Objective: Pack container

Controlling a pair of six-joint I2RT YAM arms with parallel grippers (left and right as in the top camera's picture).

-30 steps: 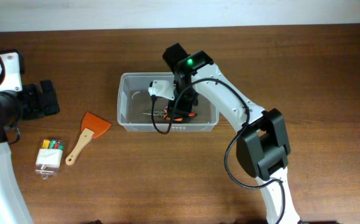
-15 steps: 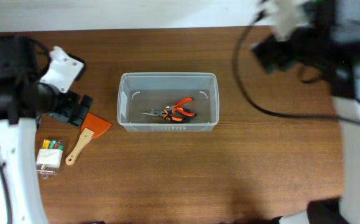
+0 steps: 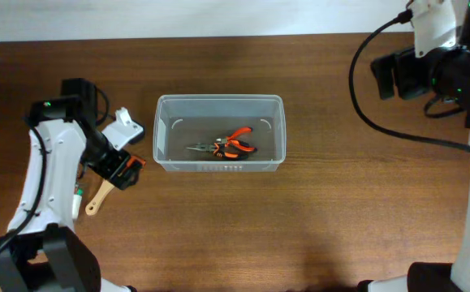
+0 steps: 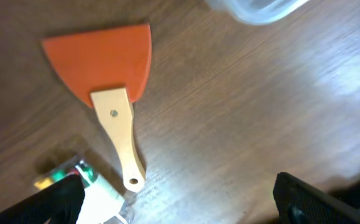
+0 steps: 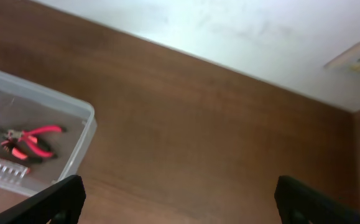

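Next, I bring my left gripper to the orange scraper's wooden handle [image 3: 110, 185] [image 4: 119, 132] and close it just below the metal rivet that is near the blade.
The clear plastic container [image 3: 218, 99] stands mid-table with orange-handled pliers [image 3: 230, 144] lying inside. It also shows in the right wrist view [image 5: 83, 140], with the pliers [image 5: 27, 140] in it, and its corner shows in the left wrist view [image 4: 254, 7]. An orange scraper [image 4: 102, 59] with a wooden handle lies left of the container. My left gripper [image 3: 122, 172] hovers over the scraper, open and empty [image 4: 180, 202]. My right gripper [image 3: 387, 75] is open and empty [image 5: 180, 205], high at the far right.
A small white box of coloured markers [image 4: 86, 193] lies beside the scraper's handle end, mostly hidden under my left arm in the overhead view. The table's far edge and a pale wall [image 5: 229, 31] lie behind the right gripper.
My right arm has left the container and drawn back to the far right, with the pliers left inside. My left arm has swung in over the scraper.
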